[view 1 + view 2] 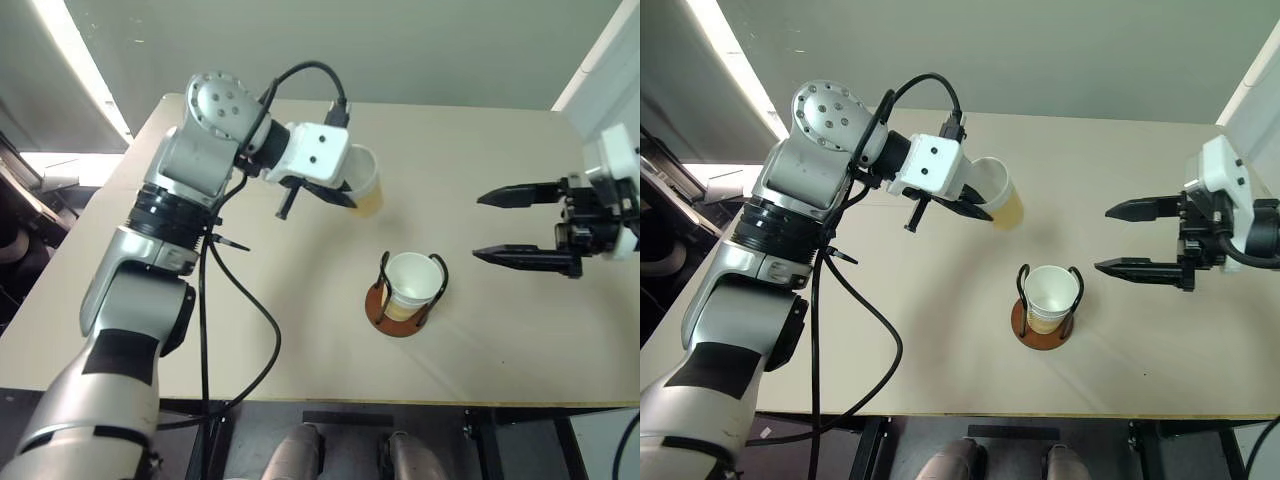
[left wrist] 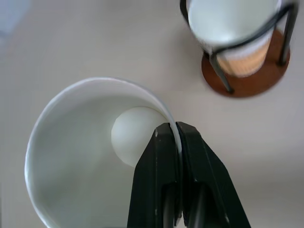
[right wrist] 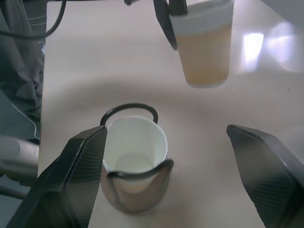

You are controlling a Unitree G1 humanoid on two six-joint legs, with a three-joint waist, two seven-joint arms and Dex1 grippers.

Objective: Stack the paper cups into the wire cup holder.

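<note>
My left gripper is going to release the tan paper cup inside the other paper cup [image 1: 414, 277] [image 2: 235, 23] that is standing in the wire cup holder.
My left gripper [image 1: 343, 196] is shut on the rim of a tan paper cup [image 1: 364, 181], one finger inside and one outside, and holds it tilted in the air above the table. In the left wrist view the black fingers [image 2: 164, 156] pinch the white rim of that cup [image 2: 76, 156]. The wire cup holder [image 1: 384, 310], a reddish-brown disc with black wire loops, stands right of and nearer than the held cup. Another paper cup [image 1: 412, 280] sits upright in it. My right gripper [image 1: 492, 228] hangs open to the holder's right, empty; the right wrist view has its fingers [image 3: 83, 166] either side of the holder [image 3: 130, 111].
The beige table [image 1: 500, 140] has its front edge near me and its right edge just past my right gripper. A black cable [image 1: 262, 330] loops down from my left arm over the table's front left part.
</note>
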